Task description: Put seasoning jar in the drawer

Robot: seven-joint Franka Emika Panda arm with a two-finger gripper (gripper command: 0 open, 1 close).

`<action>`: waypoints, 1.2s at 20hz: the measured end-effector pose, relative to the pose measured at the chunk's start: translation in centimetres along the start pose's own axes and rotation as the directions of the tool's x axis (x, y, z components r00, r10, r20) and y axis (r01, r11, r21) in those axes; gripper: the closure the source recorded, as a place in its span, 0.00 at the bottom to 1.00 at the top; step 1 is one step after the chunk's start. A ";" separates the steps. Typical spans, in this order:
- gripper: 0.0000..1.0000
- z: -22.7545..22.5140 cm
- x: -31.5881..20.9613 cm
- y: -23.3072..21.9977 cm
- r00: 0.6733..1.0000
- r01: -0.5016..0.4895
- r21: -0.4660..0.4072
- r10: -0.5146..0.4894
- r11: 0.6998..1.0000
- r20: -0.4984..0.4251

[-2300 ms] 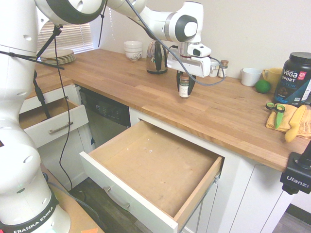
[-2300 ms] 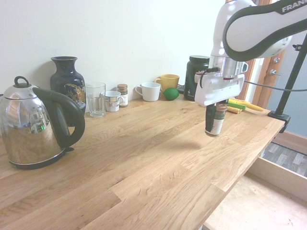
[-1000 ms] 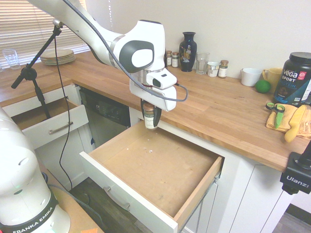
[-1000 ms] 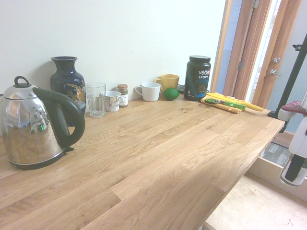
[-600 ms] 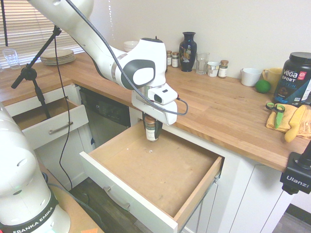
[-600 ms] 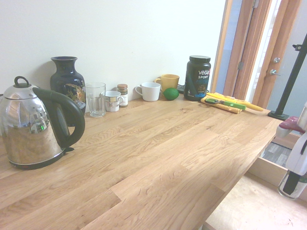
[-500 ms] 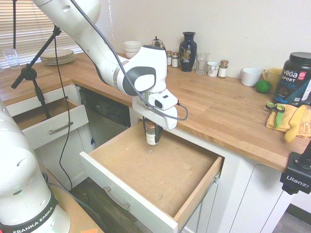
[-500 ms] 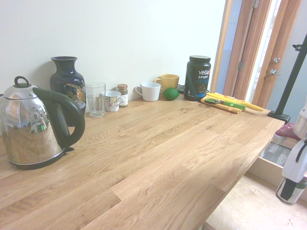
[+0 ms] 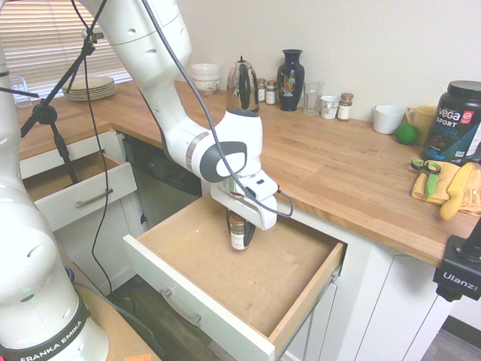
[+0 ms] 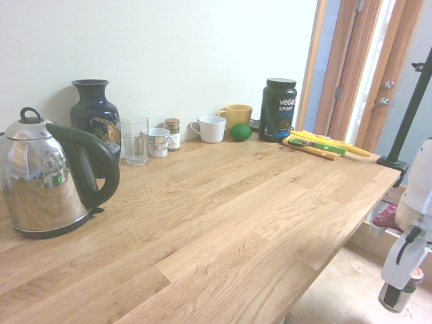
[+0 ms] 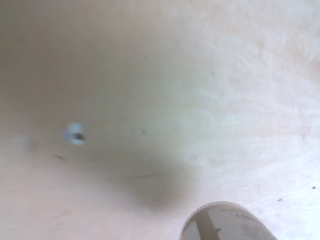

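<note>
My gripper is going to let go of the seasoning jar upright on the middle of the open drawer's wooden bottom (image 9: 240, 263) (image 11: 213, 208). The jar now hangs just above that bottom, near the middle.
The seasoning jar (image 9: 237, 232) is a small glass jar with a brown lid and pale label. It hangs upright inside the open drawer (image 9: 188, 301), just above the wooden bottom near the middle. My gripper (image 9: 238, 235) is shut on the jar, with the white arm reaching down from the counter side. From the other side the jar (image 10: 398, 291) shows low at the picture's right edge, below the countertop, still in the gripper (image 10: 397, 290). The jar's base (image 11: 227, 224) shows blurred in the wrist view over the pale drawer bottom (image 11: 150, 100).
A smaller drawer (image 9: 83, 197) stands open to the left. On the countertop (image 9: 338, 162) are a kettle (image 9: 242, 86), vase (image 9: 290, 69), glass (image 9: 313, 98), other small spice jars (image 9: 345, 106), mugs, a lime, a black protein tub (image 9: 453, 120) and a yellow cloth with scissors.
The arm has gone lower and back into the drawer, carrying the jar from above the countertop down close to the drawer's bottom. The grip has stayed shut.
</note>
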State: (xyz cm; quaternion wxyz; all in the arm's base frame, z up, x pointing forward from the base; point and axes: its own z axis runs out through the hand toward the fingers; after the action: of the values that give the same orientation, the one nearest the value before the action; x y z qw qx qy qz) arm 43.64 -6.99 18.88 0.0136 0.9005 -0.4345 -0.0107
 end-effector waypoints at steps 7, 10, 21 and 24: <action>1.00 4.5 0.5 0.1 1.000 -0.004 -0.043 0.005 0.999 0.012; 1.00 4.4 0.6 -0.5 1.000 -0.005 -0.039 0.005 0.999 0.007; 0.00 4.5 0.4 -0.8 1.000 -0.019 -0.033 0.019 0.999 0.012; 0.00 4.5 0.4 -0.8 1.000 -0.025 -0.029 0.025 0.999 0.012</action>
State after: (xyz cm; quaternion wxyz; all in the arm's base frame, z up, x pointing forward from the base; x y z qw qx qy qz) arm 44.38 -6.87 14.36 0.0242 0.8946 -0.4457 -0.0222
